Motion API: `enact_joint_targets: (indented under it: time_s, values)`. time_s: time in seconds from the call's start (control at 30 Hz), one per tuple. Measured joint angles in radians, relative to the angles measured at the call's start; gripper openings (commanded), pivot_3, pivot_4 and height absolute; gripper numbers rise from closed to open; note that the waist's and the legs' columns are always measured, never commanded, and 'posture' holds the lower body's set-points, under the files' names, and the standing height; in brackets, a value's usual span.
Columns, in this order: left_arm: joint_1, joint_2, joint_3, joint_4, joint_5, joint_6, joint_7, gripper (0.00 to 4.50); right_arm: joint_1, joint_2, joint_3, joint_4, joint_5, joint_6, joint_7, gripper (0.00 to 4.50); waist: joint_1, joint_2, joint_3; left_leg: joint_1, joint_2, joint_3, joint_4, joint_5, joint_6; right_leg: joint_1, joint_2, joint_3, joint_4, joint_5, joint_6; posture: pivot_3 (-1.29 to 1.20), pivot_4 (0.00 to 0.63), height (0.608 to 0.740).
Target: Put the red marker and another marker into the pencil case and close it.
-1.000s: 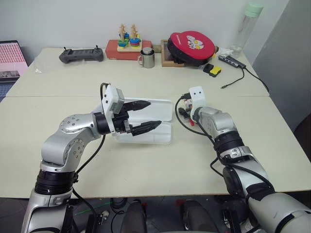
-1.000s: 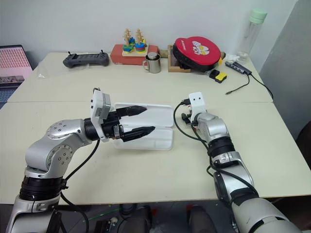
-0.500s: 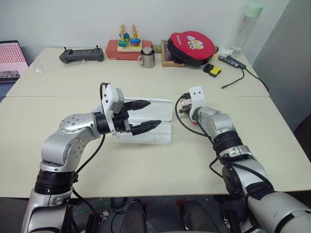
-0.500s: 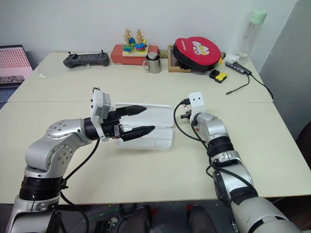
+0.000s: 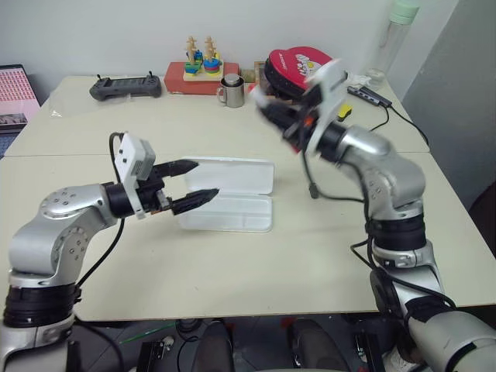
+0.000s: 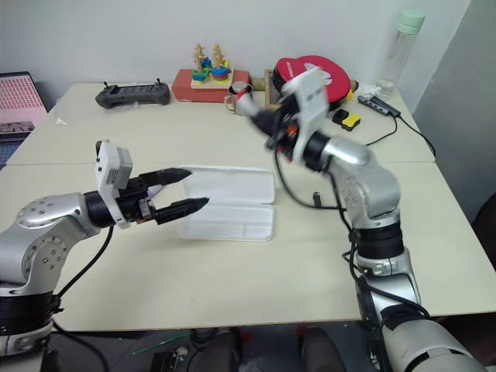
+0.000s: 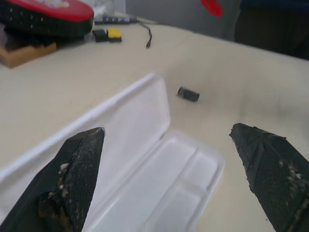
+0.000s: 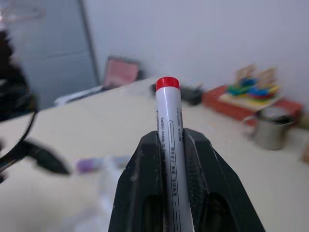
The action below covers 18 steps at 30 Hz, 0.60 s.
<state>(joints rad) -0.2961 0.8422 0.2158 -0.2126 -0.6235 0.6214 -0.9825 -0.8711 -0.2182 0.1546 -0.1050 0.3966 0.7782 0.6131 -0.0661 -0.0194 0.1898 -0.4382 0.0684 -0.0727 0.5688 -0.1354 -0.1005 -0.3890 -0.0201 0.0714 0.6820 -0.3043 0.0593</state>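
Note:
My right gripper is holding the red marker. It will let go of the marker in the pencil case's empty tray (image 5: 222,201), lengthwise along the side of the tray by the lid.
The pencil case (image 5: 232,175) lies open in the middle of the table, lid flat behind its empty tray (image 7: 179,180). My right gripper (image 8: 171,138) is raised above and behind the case's right end, shut on the red marker (image 8: 167,104), whose white barrel and red end stick out past the fingers. My left gripper (image 5: 206,179) hovers open at the case's left end with nothing between its fingers (image 7: 79,164). A blurred lilac marker (image 8: 88,165) lies on the table near the case in the right wrist view.
A small dark stub (image 7: 188,93) lies right of the case. Along the far edge stand a controller (image 5: 124,86), a stacking toy (image 5: 198,63), a metal cup (image 5: 232,91), a red round case (image 5: 298,63) and a bottle (image 5: 399,31). A laptop (image 5: 15,93) sits at far left.
My right gripper has swung up off the table beside the case, carrying the red marker high and toward the middle. My left gripper has drawn back leftward off the case, still open.

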Motion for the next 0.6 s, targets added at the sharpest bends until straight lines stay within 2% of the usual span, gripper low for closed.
enact_joint_targets:
  time_s: [0.13,0.27,0.6]
  values:
    - [0.083,0.057,0.014,0.022,0.042,-0.021,-0.021,4.50,-0.002,0.005,0.177,0.001,-0.038,0.070,0.027,0.29,0.003,-0.001,0.000,0.000,0.000,0.000,0.001,0.000,0.000,0.000,0.000,0.000,0.000,-0.002,0.004,0.00,0.150,0.740]
    - [0.194,0.101,0.052,0.024,0.083,-0.040,-0.036,4.50,-0.008,0.005,0.337,0.117,-0.162,-0.001,0.041,0.29,0.012,-0.001,0.000,-0.001,0.000,0.001,0.002,0.000,0.000,-0.001,0.000,0.000,-0.001,-0.004,0.000,0.00,0.150,0.740]
    - [0.215,0.085,0.078,-0.058,0.060,-0.017,0.005,4.50,-0.102,0.121,0.353,0.437,-0.261,-0.192,0.124,0.29,0.014,-0.002,0.000,0.000,0.001,0.001,0.002,0.000,0.000,0.000,0.000,0.000,0.000,-0.001,0.004,0.00,0.150,0.740]
